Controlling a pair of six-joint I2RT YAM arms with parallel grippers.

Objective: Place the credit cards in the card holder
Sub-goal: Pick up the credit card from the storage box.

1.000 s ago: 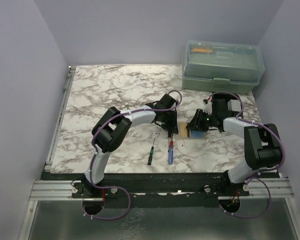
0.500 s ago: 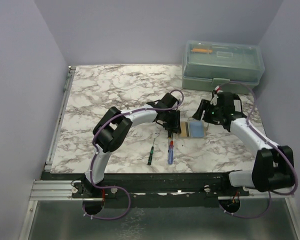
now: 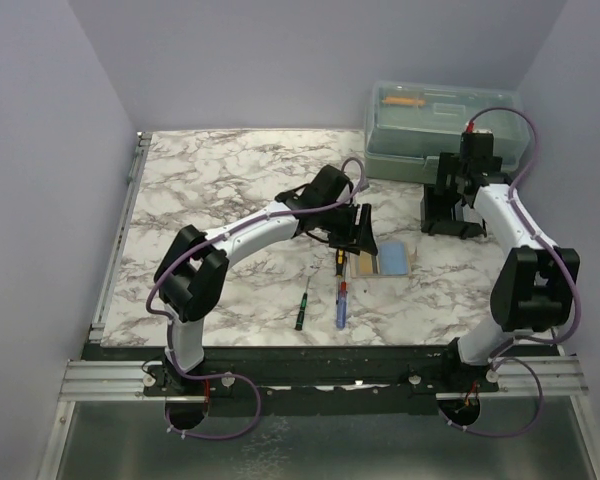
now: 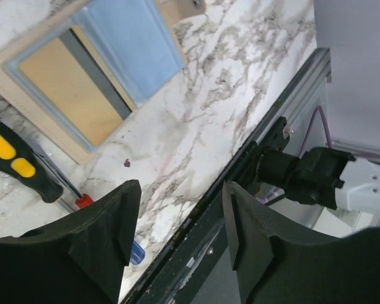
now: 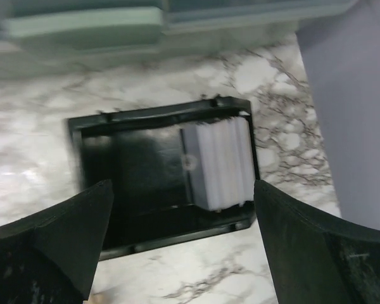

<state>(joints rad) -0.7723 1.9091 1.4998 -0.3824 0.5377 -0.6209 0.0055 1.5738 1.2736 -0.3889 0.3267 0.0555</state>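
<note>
My right gripper is set to act beside the black tray's empty part. It will close on the top edge of the end card (image 3: pixel 466 213) (image 5: pixel 201 163) in the pale stack.
The tan card holder (image 3: pixel 363 266) lies open flat on the marble, also in the left wrist view (image 4: pixel 63 95). A blue credit card (image 3: pixel 392 260) rests on its right half (image 4: pixel 136 41). My left gripper (image 3: pixel 362 235) hovers over the holder's left edge, open and empty (image 4: pixel 180 221). My right gripper (image 3: pixel 448 200) is open and empty (image 5: pixel 183 240) above a black tray (image 5: pixel 145 158). A pale stack of cards (image 5: pixel 218 161) stands in that tray's right end.
A translucent green toolbox (image 3: pixel 445 130) stands at the back right, just behind the black tray (image 3: pixel 458 230). A yellow-black screwdriver (image 4: pixel 12 161), a blue one (image 3: pixel 341 303) and a green one (image 3: pixel 301 310) lie left of and in front of the holder.
Both grippers have opened. My right arm swung back and right, from the card holder to above the black tray, leaving the blue card on the holder. My left gripper lifted off the holder.
</note>
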